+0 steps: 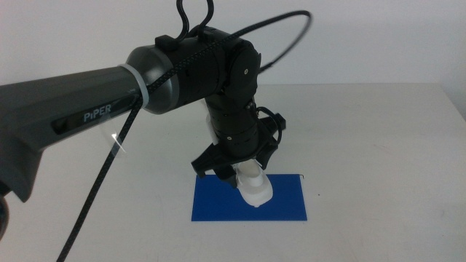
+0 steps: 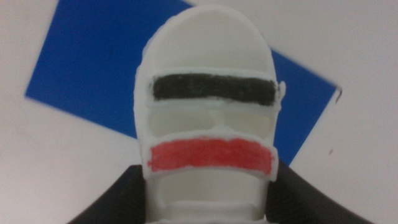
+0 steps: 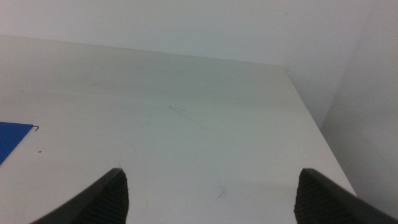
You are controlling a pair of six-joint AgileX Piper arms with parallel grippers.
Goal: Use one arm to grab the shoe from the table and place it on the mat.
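Next, I release the white shoe from my left gripper so that it rests on the middle of the dark blue mat (image 1: 245, 195) (image 2: 173, 89).
The left arm (image 1: 87, 109) reaches in from the left, over the middle of the table (image 1: 364, 131). Its gripper (image 1: 234, 173) is shut on the white shoe (image 1: 255, 186) and holds it toe-down over the middle of the dark blue mat (image 1: 215, 205). I cannot tell whether the toe touches the mat. In the left wrist view the shoe (image 2: 208, 93) shows a black and a red strap between the dark jaws of the left gripper (image 2: 208, 208), with the mat (image 2: 81, 68) beneath it. The right gripper (image 3: 211, 199) is open and empty, and is out of the middle view.
The right wrist view shows bare white table (image 3: 186, 112), a corner of the mat (image 3: 9, 140) and the table's far edge against a white wall. A black cable (image 1: 287, 36) loops above the left arm.
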